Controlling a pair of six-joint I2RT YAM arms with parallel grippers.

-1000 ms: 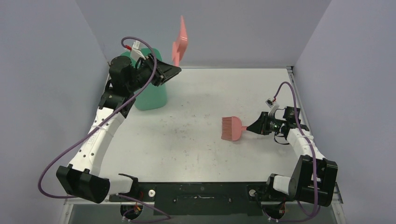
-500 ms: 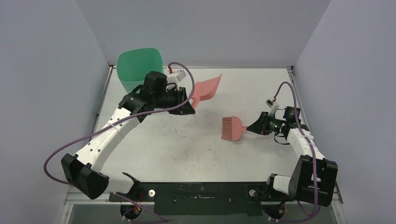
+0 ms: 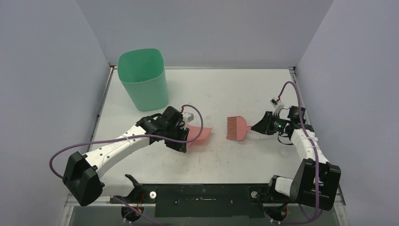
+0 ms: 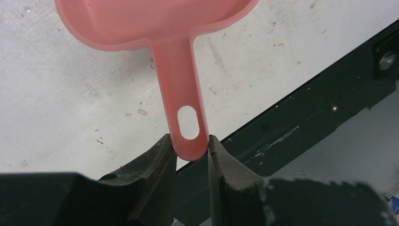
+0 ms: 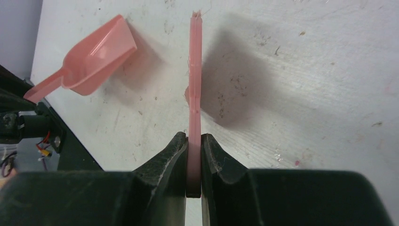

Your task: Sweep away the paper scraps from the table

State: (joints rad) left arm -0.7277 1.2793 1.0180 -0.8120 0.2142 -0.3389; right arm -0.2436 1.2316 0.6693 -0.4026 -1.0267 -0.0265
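Note:
I need to lay the pink dustpan flat on the white table (image 3: 202,140) with my left gripper, beside the bristles of the pink brush.
No paper scraps show in any view. My left gripper (image 3: 185,137) is shut on the handle end of the pink dustpan (image 3: 199,134), which sits low over the white table (image 3: 211,89) at the middle front, its mouth facing right. In the left wrist view the handle (image 4: 181,94) is pinched between my fingertips (image 4: 190,147). My right gripper (image 3: 254,127) is shut on the handle of the pink brush (image 3: 235,128), just right of the dustpan with its bristles pointing left. The right wrist view shows the brush edge-on (image 5: 195,70) in my gripper (image 5: 194,141), and the dustpan (image 5: 94,56) beyond it.
A green bin (image 3: 143,84) stands upright at the table's back left corner. Pale grey walls close in the back and both sides. A black rail (image 3: 202,193) runs along the near edge. The table surface has faint scuff marks.
My left arm has swung the dustpan from raised up to the right of the green bin down and forward to the table's middle front. The brush has shifted slightly away from me.

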